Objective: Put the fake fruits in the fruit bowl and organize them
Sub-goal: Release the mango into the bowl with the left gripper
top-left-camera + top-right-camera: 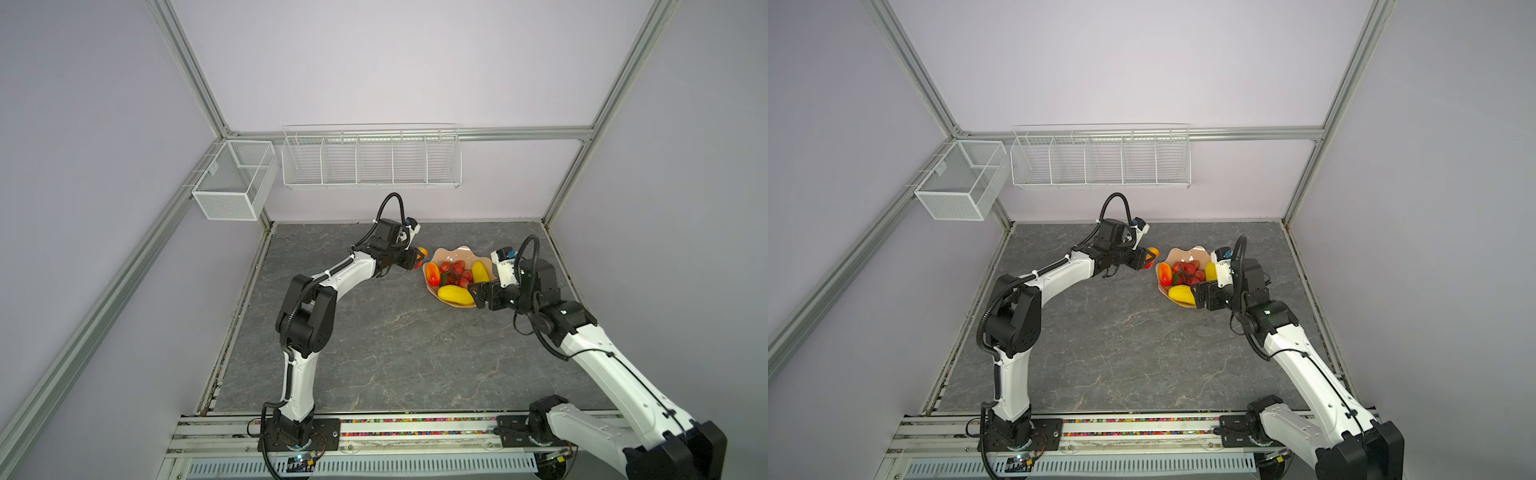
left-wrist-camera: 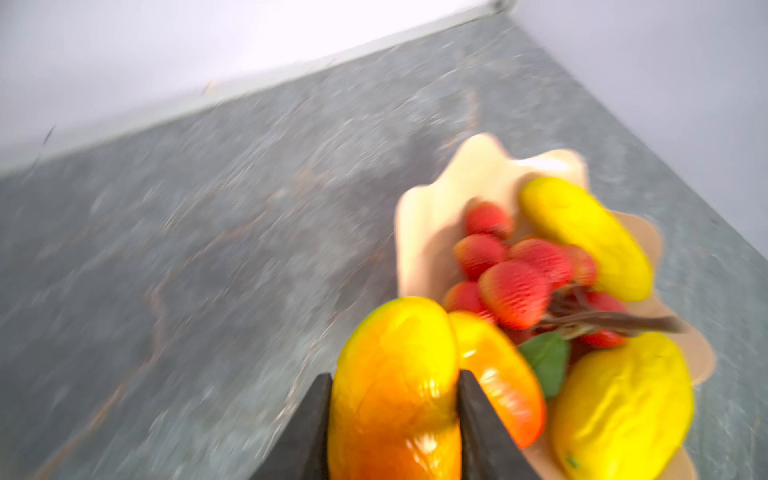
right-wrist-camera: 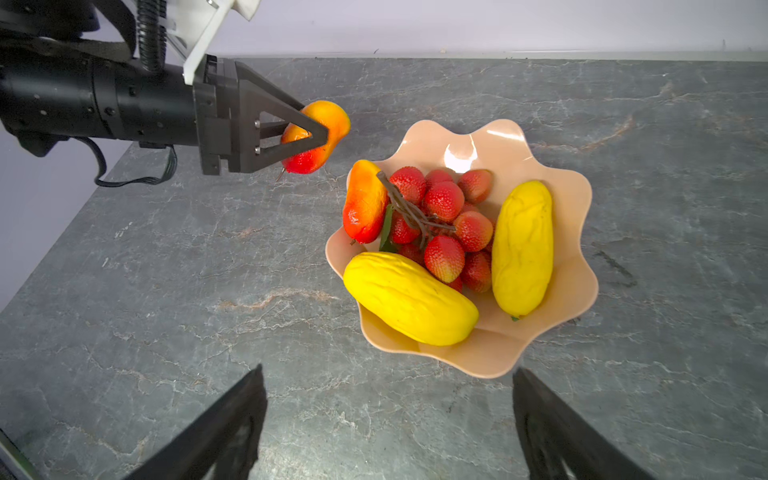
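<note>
Next, my left gripper lets go of the red-orange mango-like fruit inside the fruit bowl's far edge (image 1: 454,254) (image 2: 442,232), just behind the red berries.
My left gripper (image 1: 419,258) (image 2: 395,374) is shut on a red-orange mango-like fruit (image 2: 399,332) (image 3: 332,116), held off the table just left of the peach-pink fruit bowl (image 1: 453,251) (image 3: 490,357). Inside the bowl lie a second mango-like fruit (image 3: 365,203), a bunch of red berries (image 3: 444,224) and two yellow ribbed fruits (image 3: 409,303) (image 3: 523,249). My right gripper (image 1: 473,296) (image 3: 389,368) stands open at the bowl's near right side, above the table, with nothing between its fingers.
White wire baskets (image 1: 372,160) (image 1: 235,178) hang on the back wall and the left frame. The grey stone-look table (image 1: 395,353) is edged by aluminium frame posts. The bowl sits toward the back right of the table.
</note>
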Motion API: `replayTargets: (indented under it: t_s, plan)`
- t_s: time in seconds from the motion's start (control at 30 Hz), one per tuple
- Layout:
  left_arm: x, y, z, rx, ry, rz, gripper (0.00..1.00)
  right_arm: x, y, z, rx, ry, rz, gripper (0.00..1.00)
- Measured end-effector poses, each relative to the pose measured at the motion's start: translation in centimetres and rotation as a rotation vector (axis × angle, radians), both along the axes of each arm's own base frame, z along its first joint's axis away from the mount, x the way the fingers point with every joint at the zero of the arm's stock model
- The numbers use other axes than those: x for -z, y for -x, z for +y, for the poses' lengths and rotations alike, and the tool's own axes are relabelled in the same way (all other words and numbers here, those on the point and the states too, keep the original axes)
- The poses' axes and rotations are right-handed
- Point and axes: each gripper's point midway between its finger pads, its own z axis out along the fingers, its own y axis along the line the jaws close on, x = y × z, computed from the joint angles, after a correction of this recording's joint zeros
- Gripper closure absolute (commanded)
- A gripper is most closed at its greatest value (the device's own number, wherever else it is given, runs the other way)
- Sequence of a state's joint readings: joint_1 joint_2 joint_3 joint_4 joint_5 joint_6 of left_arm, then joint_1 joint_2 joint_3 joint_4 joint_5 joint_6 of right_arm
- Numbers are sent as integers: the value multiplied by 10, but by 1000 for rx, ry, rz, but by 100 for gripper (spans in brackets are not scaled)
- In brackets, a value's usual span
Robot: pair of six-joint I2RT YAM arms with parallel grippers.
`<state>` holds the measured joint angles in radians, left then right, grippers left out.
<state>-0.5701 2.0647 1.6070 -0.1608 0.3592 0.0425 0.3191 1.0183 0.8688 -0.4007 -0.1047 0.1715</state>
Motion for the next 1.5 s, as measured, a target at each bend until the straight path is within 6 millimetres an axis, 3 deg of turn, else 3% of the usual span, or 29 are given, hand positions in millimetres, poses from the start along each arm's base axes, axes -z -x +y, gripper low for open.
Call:
replayTargets:
  t_s: [0.27, 0.37, 0.87, 1.2, 1.5]
  plan:
    - [-45, -27, -34, 162, 67, -237, 66, 8, 15, -14, 23, -10, 20, 8]
    - [-50, -34, -47, 228, 87, -301, 65, 10, 19, -17, 28, -12, 21, 8]
    - [5, -19, -117, 430, 87, -359, 61, 17, 21, -25, 48, -10, 36, 9]
    - [7, -19, -121, 448, 81, -383, 48, 17, 21, -26, 50, -21, 40, 9]
    - [18, -16, -123, 471, 85, -358, 46, 17, 20, -28, 54, -26, 41, 9]
